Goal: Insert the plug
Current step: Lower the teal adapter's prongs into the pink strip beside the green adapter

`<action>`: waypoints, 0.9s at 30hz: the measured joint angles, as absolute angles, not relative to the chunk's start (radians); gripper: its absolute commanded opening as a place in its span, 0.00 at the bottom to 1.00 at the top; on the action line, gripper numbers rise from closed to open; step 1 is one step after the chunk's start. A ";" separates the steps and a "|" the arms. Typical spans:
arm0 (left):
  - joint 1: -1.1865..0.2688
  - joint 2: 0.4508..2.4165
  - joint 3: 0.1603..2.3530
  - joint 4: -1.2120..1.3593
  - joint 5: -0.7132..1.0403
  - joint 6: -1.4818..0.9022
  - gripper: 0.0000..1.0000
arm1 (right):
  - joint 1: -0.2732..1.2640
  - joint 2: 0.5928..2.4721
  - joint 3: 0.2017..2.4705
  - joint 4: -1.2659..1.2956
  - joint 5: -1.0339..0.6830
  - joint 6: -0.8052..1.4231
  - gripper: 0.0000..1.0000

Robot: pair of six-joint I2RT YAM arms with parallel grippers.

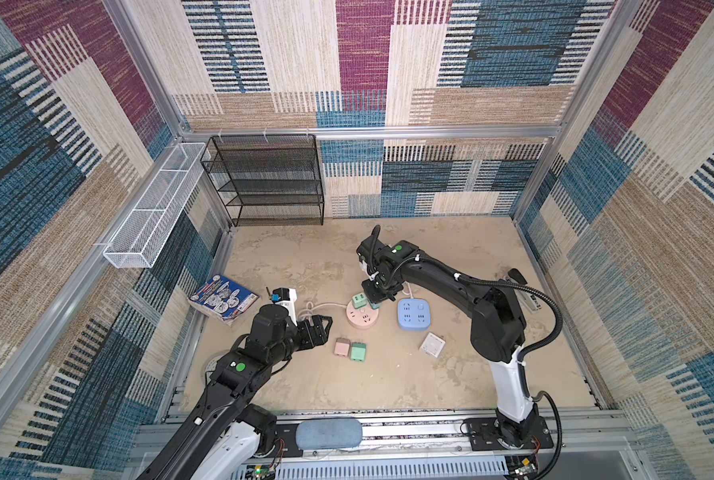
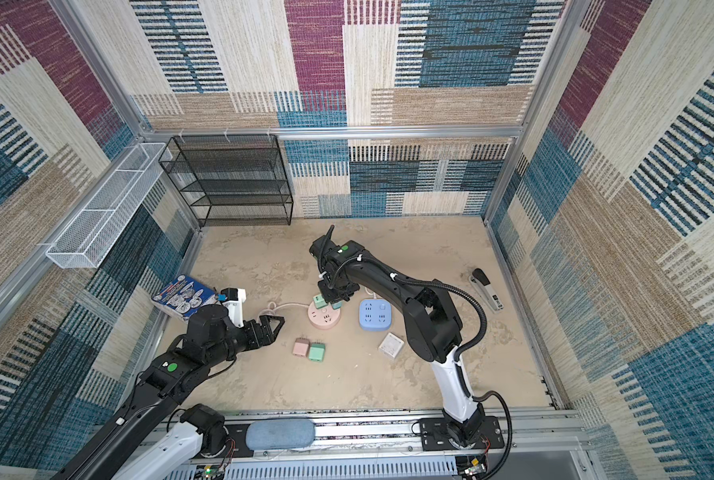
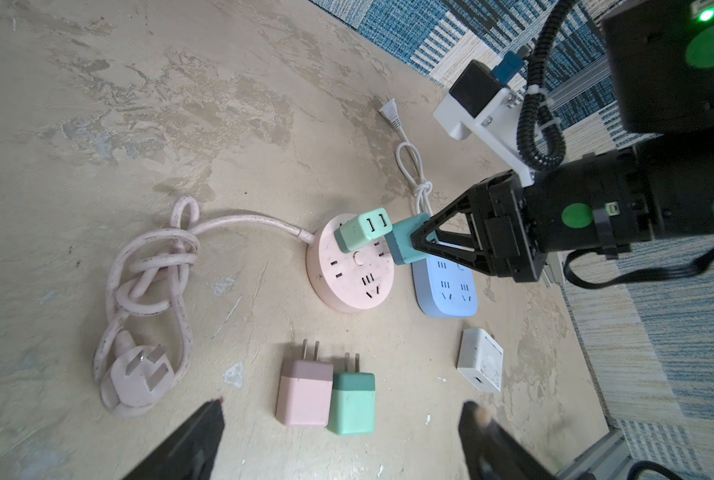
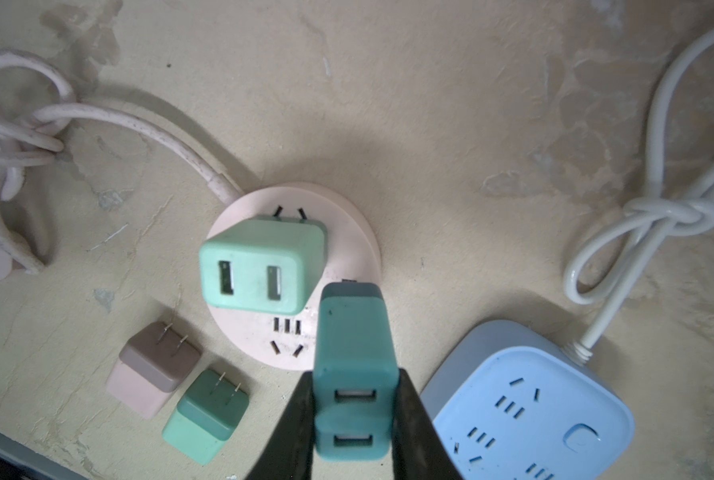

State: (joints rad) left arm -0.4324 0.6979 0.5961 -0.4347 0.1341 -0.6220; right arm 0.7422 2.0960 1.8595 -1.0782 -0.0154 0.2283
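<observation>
The robot's right gripper needs to release the teal plug in the pink power strip's socket (image 1: 371, 306) (image 4: 350, 301) beside the light green plug.
A round pink power strip (image 1: 368, 322) (image 4: 353, 232) lies mid-table with a light green plug (image 1: 358, 300) (image 4: 260, 266) standing in it. My right gripper (image 1: 375, 302) (image 4: 353, 374) is shut on a teal plug (image 4: 353, 332) (image 3: 405, 245). It holds the plug over the strip's rim beside the light green one, and the prongs are hidden. My left gripper (image 1: 320, 328) (image 3: 345, 405) hangs open and empty to the left. Below it a pink plug (image 3: 303, 390) and a green plug (image 3: 353, 403) lie flat on the table.
A blue power strip (image 1: 413, 314) sits right of the pink one, with a white charger (image 1: 432, 345) in front. The pink cable (image 3: 152, 266) is knotted at the left. A book (image 1: 223, 298), a black mesh shelf (image 1: 264, 178), a white wire basket (image 1: 156, 208) and a stapler (image 2: 488, 289) line the edges.
</observation>
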 measured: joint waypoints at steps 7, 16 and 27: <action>-0.432 0.697 0.592 -0.430 0.134 -0.622 0.93 | 0.743 2.104 1.860 -1.075 -0.015 0.231 0.00; -0.432 0.693 0.585 -0.429 0.130 -0.622 0.93 | 0.745 2.123 1.865 -1.075 -0.015 0.232 0.00; -0.432 0.694 0.577 -0.422 0.129 -0.622 0.93 | 0.774 2.170 1.902 -1.097 0.035 0.247 0.00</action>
State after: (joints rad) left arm -0.4320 0.6945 0.5774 -0.4217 0.1291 -0.6220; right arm 0.7738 2.1704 1.9022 -1.0973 0.0345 0.2466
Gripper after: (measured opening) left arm 0.934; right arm 0.276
